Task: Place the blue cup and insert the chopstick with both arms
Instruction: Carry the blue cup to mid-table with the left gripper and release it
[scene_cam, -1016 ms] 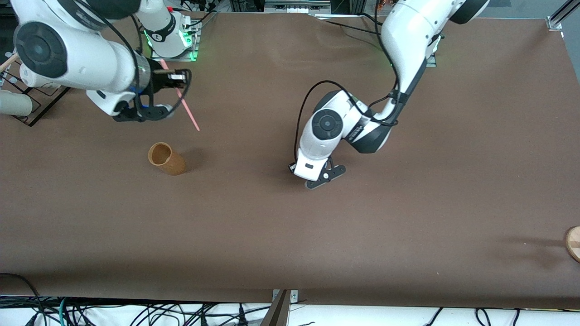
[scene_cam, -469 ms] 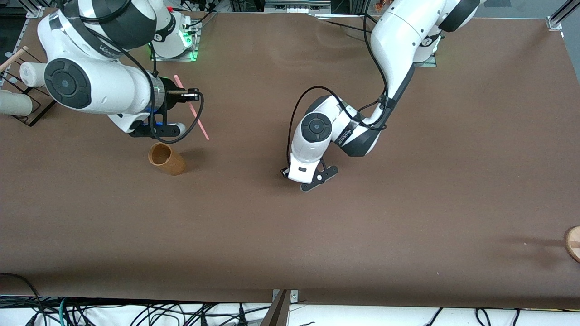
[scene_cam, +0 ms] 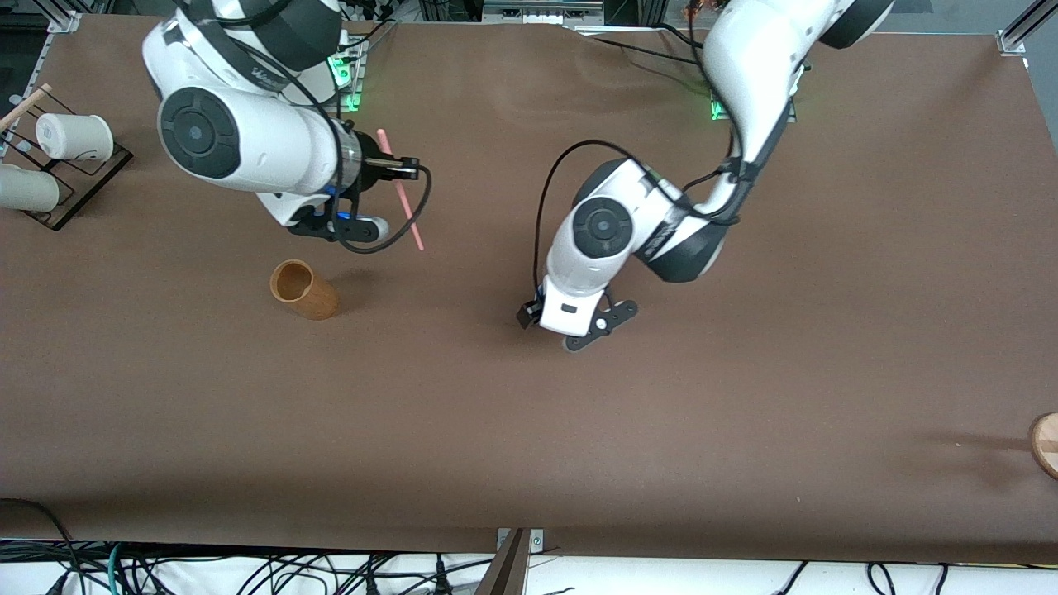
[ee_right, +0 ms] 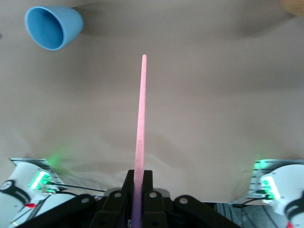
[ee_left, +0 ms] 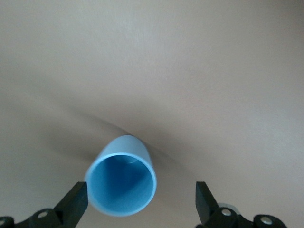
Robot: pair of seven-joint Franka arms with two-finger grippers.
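Note:
Next, I release the pink chopstick, still slanted in the air above the table, from my right gripper inside the blue cup [scene_cam: 557, 307] [ee_right: 45, 28] that is under my left gripper, so that it leans on the cup's rim.
The blue cup [ee_left: 122, 183] stands on the table, seen from above between my left gripper's [ee_left: 141, 199] open fingers, close to one finger [ee_left: 76, 202]. In the front view the cup is hidden under the left hand, and my left gripper [scene_cam: 555, 324] is low over the table's middle. My right gripper [scene_cam: 402, 169] is shut on the pink chopstick [scene_cam: 411, 219], held slanted in the air above the table between the tan cup and the left arm. In the right wrist view the chopstick [ee_right: 140, 123] sticks out of my shut right gripper [ee_right: 140, 178], and the blue cup [ee_right: 51, 26] shows farther off.
A tan wooden-looking cup [scene_cam: 303, 289] stands on the brown table [scene_cam: 744, 413], nearer the front camera than the right hand. A black rack [scene_cam: 83, 178] with white cups [scene_cam: 73, 136] sits at the right arm's end. A round wooden piece [scene_cam: 1046, 442] lies at the left arm's end.
My right arm has carried the chopstick from near the rack toward the table's middle. My left hand has shifted slightly and risen a little over the same spot.

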